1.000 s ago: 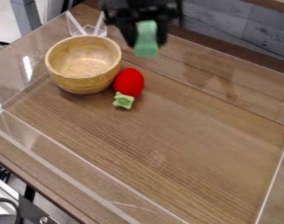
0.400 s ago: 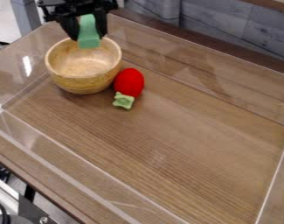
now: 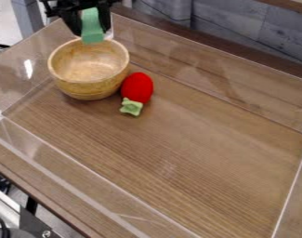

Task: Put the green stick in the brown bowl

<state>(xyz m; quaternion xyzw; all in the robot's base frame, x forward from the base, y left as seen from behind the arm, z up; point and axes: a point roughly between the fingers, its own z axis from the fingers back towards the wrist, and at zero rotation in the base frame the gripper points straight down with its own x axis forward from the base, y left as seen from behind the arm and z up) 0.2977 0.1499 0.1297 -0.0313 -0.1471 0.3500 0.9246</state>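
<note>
Next, I release the green stick on the pale inside of the brown bowl [image 3: 87, 68], around its middle.
The green stick [image 3: 92, 27], a light-green block, hangs upright between the black fingers of my gripper [image 3: 88, 20], which is shut on it near the top left of the view. It hovers just above the far rim of the brown bowl [image 3: 88, 68], a round wooden bowl with a pale inside and nothing in it. The stick's lower end sits over the bowl's back edge, clear of the wood.
A red round toy [image 3: 138, 86] with a small green leafy piece [image 3: 131, 108] lies right of the bowl. A clear plastic wall [image 3: 29, 139] rings the wooden tabletop. Open wood stretches to the right and front.
The gripper carried the green stick leftward, from above the red toy's far side to over the bowl's back rim. In the last half second it shifted only slightly.
</note>
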